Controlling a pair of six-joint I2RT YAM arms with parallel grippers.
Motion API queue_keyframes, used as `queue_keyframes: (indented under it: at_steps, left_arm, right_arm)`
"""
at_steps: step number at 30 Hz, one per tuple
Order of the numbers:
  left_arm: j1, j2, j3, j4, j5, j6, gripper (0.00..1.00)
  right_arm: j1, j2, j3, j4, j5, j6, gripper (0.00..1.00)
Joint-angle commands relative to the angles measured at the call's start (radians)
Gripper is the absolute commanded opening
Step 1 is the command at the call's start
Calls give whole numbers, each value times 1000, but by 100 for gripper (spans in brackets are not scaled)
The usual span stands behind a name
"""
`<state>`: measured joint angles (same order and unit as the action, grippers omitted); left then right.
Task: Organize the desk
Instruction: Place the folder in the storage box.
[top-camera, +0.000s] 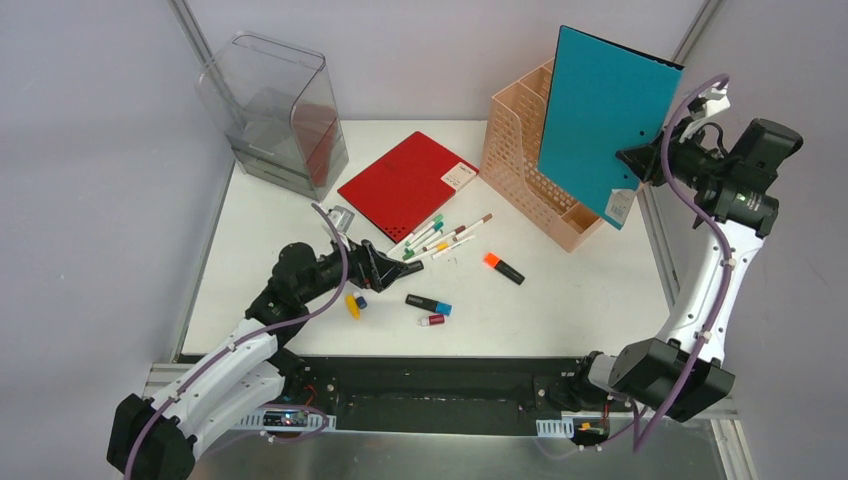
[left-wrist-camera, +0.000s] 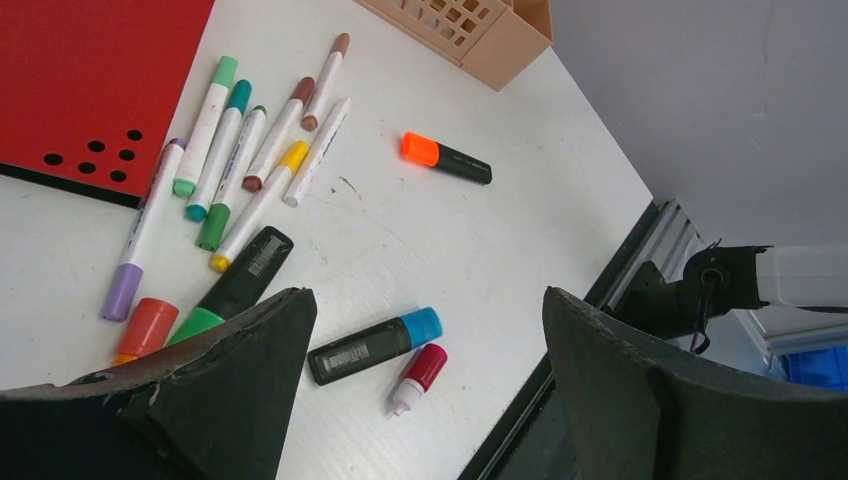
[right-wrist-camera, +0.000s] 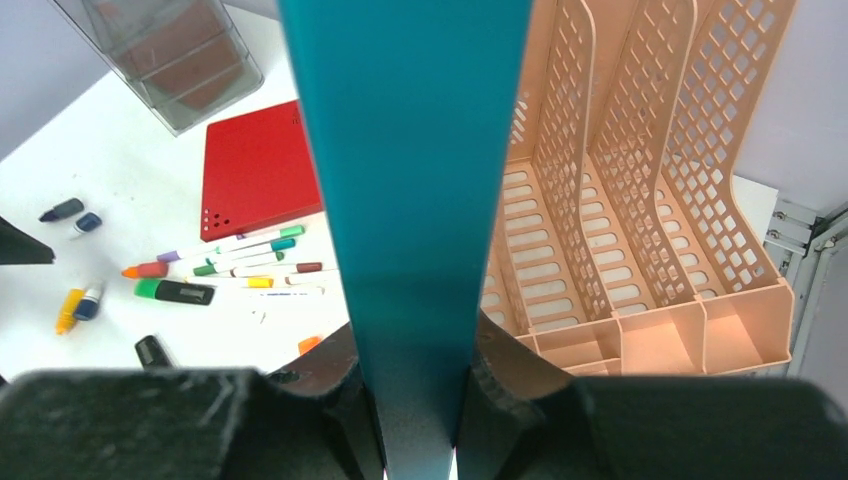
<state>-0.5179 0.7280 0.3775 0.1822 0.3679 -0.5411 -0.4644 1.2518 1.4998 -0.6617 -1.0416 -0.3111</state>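
My right gripper has the teal folder to place. Next, I set it upright in the peach file organizer's slot (top-camera: 549, 145) (right-wrist-camera: 488, 285) nearest the red notebook.
The white desk (top-camera: 570, 300) carries loose pens. My left gripper (top-camera: 392, 264) hangs low over it, open and holding nothing. In the left wrist view the left gripper (left-wrist-camera: 428, 300) frames a black marker with a blue cap (left-wrist-camera: 375, 345) and a small red-capped bottle (left-wrist-camera: 418, 378). A green-capped black marker (left-wrist-camera: 238, 285) lies by its left finger. My right gripper (top-camera: 640, 160) is raised at the back right, shut on a teal folder (top-camera: 600, 110). The folder is tilted above the peach file organizer (top-camera: 530, 175). In the right wrist view the right gripper (right-wrist-camera: 415, 365) pinches the teal folder (right-wrist-camera: 410, 150).
A red notebook (top-camera: 405, 185) lies flat mid-desk, with several coloured markers (top-camera: 440, 235) beside it. An orange highlighter (top-camera: 503, 267) and a yellow pen (top-camera: 352, 305) lie apart. A clear plastic bin (top-camera: 280, 110) stands at the back left. The black rail (top-camera: 430, 385) runs along the near edge.
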Motion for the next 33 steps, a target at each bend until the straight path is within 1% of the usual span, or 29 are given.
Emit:
queue_keyframes:
  at_steps: [1,6,9,13,15,18,22,26,29,33]
  left_arm:
    - [-7,-27,19,-2,-27,43,87]
    - [-6,-36,18,-9,-27,46,87]
    - [-7,-51,16,-20,-32,47,87]
    - [-7,-73,5,-34,-38,49,87]
    - [-7,-80,5,-42,-39,52,87]
    - [-7,-87,6,-51,-41,57,87]
    - [-7,-96,6,-62,-42,65,87]
    - [-7,-95,10,-66,-42,70,87]
    - [-7,-92,18,-65,-35,71,87]
    - [-7,-84,21,-56,-32,70,87]
  right_arm:
    - [37,21,53,57,14,-87,0]
    - [117,78,57,116,30,-108,0]
    - [154,111,61,155,65,-113,0]
    - [168,133,37,253,68,-103,0]
    - [168,156,48,264,62,-94,0]
    - [166,169,79,219,51,-114,0]
    - [160,140,119,84,3,-209,0]
    - [147,101,148,-16,43,-270,0]
    - [118,82,149,-38,64,-282,0]
    - [109,93,149,-29,81,-275,0]
